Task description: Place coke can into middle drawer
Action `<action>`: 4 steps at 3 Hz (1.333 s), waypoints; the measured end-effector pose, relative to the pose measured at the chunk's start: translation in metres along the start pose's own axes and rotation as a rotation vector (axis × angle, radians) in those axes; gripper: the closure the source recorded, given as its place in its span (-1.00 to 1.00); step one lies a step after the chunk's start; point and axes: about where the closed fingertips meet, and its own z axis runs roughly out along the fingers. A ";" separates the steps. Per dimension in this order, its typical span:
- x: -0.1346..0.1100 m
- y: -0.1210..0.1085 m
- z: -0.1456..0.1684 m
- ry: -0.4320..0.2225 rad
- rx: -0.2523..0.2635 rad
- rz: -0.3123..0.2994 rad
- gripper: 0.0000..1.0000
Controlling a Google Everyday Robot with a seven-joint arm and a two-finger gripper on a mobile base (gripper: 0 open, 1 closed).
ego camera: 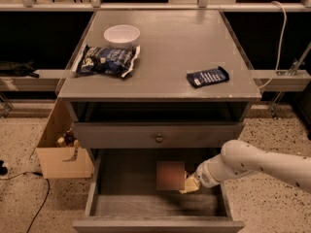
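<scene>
Next, the gripper needs to lower the coke can, still well above the drawer's bottom, before releasing it near the middle of the open drawer's grey bottom (169,182).
The coke can (170,175) shows as a blurred red-brown shape inside the open middle drawer (127,198), still well above its grey floor near the middle. My gripper (190,184) reaches into the drawer from the right on a white arm. It is against the can's lower right side and is shut on it. The drawer is pulled out wide.
A closed grey drawer front with a round knob (159,138) sits above the open drawer. On the cabinet top are a white bowl (121,35), a dark blue snack bag (106,60) and a flat navy packet (208,76). A cardboard box (62,152) stands on the floor at the left.
</scene>
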 end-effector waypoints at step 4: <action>0.022 -0.025 0.056 0.057 -0.020 0.051 1.00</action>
